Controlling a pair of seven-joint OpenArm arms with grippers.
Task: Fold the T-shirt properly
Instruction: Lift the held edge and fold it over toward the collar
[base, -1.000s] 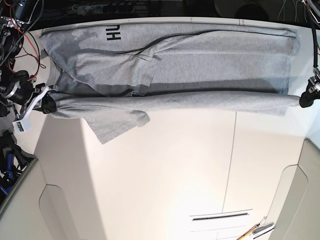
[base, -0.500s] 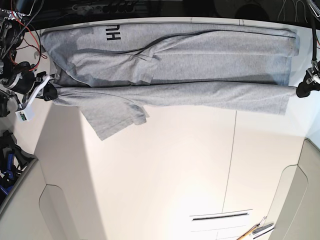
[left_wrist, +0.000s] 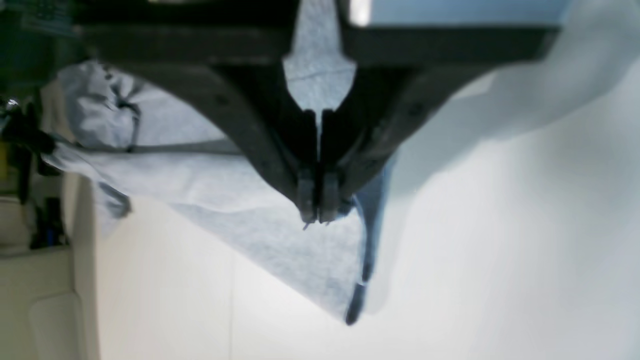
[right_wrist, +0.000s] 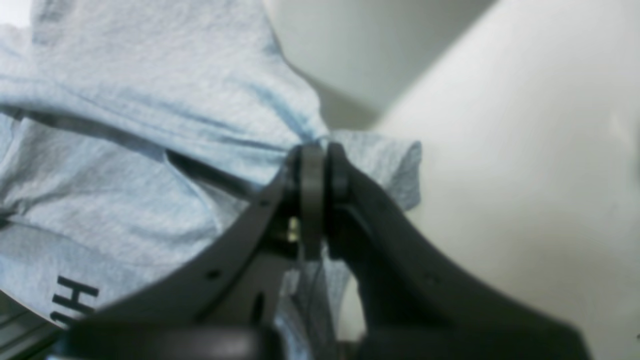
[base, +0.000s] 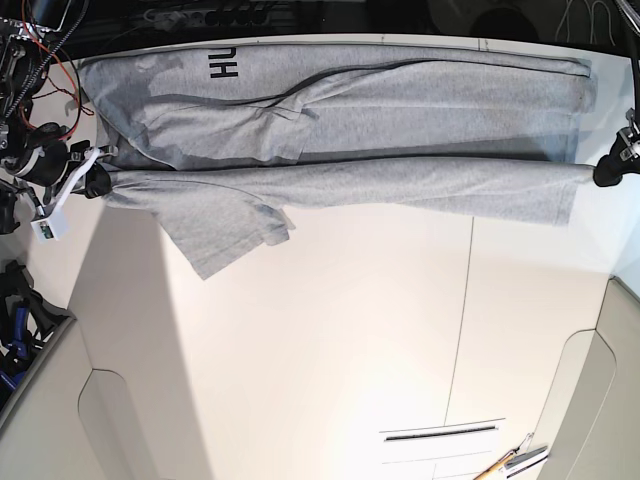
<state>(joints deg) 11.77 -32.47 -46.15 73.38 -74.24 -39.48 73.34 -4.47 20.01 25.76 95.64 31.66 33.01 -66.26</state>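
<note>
The robot's left gripper needs to release the lifted edge on the T-shirt's flat end (base: 574, 140) farthest from the black lettering.
The heather-grey T-shirt (base: 340, 130) lies stretched across the far part of the white table (base: 330, 340), with black lettering (base: 222, 66) near its left end. Its near edge is lifted and pulled taut between my two grippers, and a sleeve (base: 225, 235) hangs down from it. My right gripper (base: 97, 180), at the left of the base view, is shut on the shirt's edge; the wrist view shows the cloth (right_wrist: 150, 125) pinched at the fingertips (right_wrist: 312, 165). My left gripper (base: 607, 172) is shut on the other end; cloth (left_wrist: 260, 235) hangs from its fingertips (left_wrist: 315, 207).
Cables and arm hardware (base: 25, 60) crowd the far left corner. A slot (base: 440, 432) and a small tool (base: 515, 462) sit near the table's front right. A dark strip with a power bar (base: 230, 15) runs behind the table.
Both grippers have carried the shirt's lifted edge toward the far side of the table, so the gap of shadow between the fold and the lying cloth has narrowed.
</note>
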